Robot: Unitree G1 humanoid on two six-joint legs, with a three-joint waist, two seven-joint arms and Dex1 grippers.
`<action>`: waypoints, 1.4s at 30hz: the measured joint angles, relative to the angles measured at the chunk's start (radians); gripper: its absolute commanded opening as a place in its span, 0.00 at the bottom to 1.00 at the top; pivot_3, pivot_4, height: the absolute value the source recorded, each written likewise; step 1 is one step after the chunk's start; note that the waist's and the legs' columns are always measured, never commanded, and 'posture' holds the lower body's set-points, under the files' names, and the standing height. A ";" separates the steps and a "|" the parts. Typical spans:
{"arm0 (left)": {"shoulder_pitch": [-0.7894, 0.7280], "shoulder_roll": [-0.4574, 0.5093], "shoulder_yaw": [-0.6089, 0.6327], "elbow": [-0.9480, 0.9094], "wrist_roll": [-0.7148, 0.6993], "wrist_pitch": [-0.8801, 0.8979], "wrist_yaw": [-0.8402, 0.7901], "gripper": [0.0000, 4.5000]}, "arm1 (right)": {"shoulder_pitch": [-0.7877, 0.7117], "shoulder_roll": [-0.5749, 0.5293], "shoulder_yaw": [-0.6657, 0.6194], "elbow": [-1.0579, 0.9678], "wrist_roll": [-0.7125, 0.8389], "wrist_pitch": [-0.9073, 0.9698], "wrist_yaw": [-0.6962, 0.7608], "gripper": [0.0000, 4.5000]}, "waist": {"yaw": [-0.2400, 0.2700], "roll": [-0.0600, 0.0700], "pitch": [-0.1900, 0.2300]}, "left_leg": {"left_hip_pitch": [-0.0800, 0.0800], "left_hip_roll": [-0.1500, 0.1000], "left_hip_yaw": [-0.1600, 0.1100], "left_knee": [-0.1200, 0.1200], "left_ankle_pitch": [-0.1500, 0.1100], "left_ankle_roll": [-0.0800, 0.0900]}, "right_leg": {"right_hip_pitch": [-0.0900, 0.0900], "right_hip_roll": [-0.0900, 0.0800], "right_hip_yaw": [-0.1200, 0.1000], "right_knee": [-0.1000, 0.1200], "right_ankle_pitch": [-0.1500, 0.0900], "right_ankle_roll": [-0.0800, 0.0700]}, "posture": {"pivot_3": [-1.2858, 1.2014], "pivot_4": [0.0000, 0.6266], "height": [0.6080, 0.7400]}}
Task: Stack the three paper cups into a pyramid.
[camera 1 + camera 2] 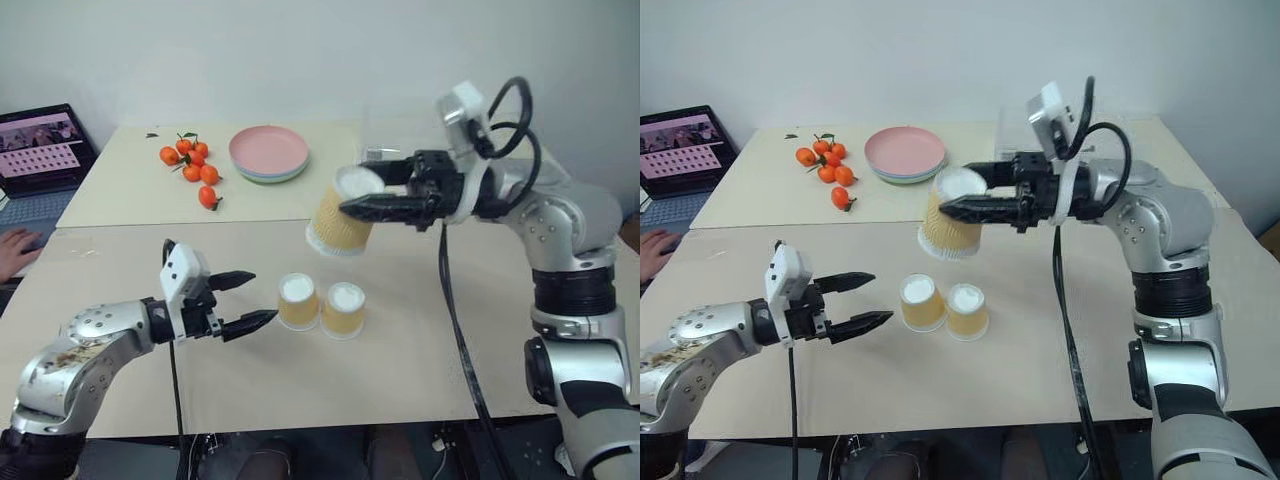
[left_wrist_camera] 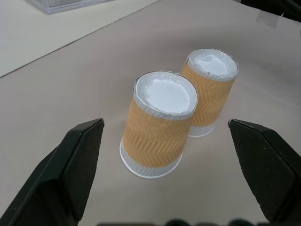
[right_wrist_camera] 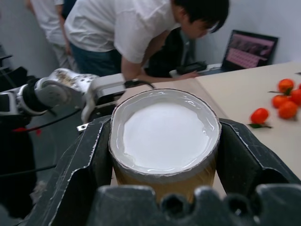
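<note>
The paper cup in my right gripper should be let go on top of the standing pair, so that it straddles both white bases (image 1: 319, 296).
Two paper cups (image 1: 298, 300) (image 1: 343, 308) stand upside down and side by side on the near table, touching or nearly so. The third paper cup (image 1: 340, 222) hangs tilted in the air behind and above them, white base up, with my right gripper (image 1: 358, 185) shut on its upper part. In the right wrist view its base (image 3: 164, 136) sits between both fingers. My left gripper (image 1: 262, 297) is open, low over the table just left of the standing pair, pointing at them. In the left wrist view its fingers (image 2: 70, 174) frame the nearer cup (image 2: 160, 127), not touching it.
On the far table are a stack of plates (image 1: 268, 152) and several tangerines (image 1: 192, 165). A laptop (image 1: 40, 150) sits at the far left, with a person's hand (image 1: 15, 250) at the table's left edge. A black cable (image 1: 455, 330) hangs from my right arm across the table.
</note>
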 measured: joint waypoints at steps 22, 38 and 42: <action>-0.002 0.007 0.000 -0.065 -0.028 0.001 -0.009 1.00 | 0.108 0.069 0.124 0.001 -0.094 -0.062 -0.014 0.69 | -0.002 0.000 0.000 | 0.000 0.000 0.000 0.000 0.000 -0.001 | -0.001 0.000 0.000 0.000 0.000 0.000 | 0.52 0.24 0.91; 0.008 0.017 0.005 -0.089 -0.045 0.008 0.016 1.00 | 0.119 0.087 0.137 0.080 -0.191 -0.162 -0.007 0.99 | -0.003 0.000 0.000 | 0.000 0.000 0.000 0.000 0.001 -0.001 | -0.002 0.000 0.000 0.000 0.000 -0.001 | 0.52 0.24 0.91; -0.012 0.005 0.005 -0.086 -0.045 0.007 0.024 1.00 | 0.119 0.056 0.139 0.093 -0.193 -0.127 0.020 0.99 | -0.002 0.000 0.000 | 0.000 0.000 0.000 0.000 0.001 -0.001 | -0.001 0.000 0.000 0.000 0.000 -0.001 | 0.52 0.24 0.91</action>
